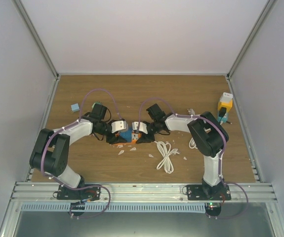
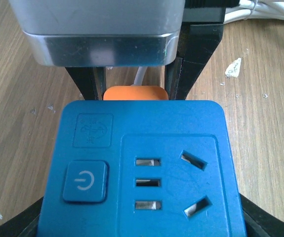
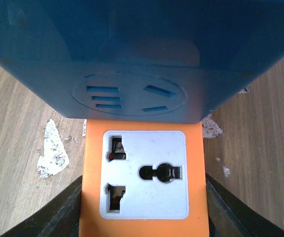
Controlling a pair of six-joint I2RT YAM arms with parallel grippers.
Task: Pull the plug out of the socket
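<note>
My left gripper will release the blue socket, now at the middle of the table, on the bare wood (image 1: 72, 140) well in front of the pale blue cube.
A blue plug sits on top of an orange socket at the middle of the wooden table. In the left wrist view the blue plug (image 2: 142, 173) fills the space between my left gripper's (image 2: 142, 219) black fingers, which press on its two sides. The orange socket (image 2: 135, 93) peeks out beyond it. In the right wrist view the orange socket (image 3: 92, 197), with its white face, is clamped between the fingers of my right gripper (image 3: 144, 212), and the blue plug sits on top of it, further along.
A coiled white cable (image 1: 165, 155) lies just right of centre. A yellow and blue device (image 1: 224, 106) stands at the back right, and a small pale blue cube (image 1: 75, 107) at the back left. White scraps (image 1: 121, 150) dot the wood near the grippers.
</note>
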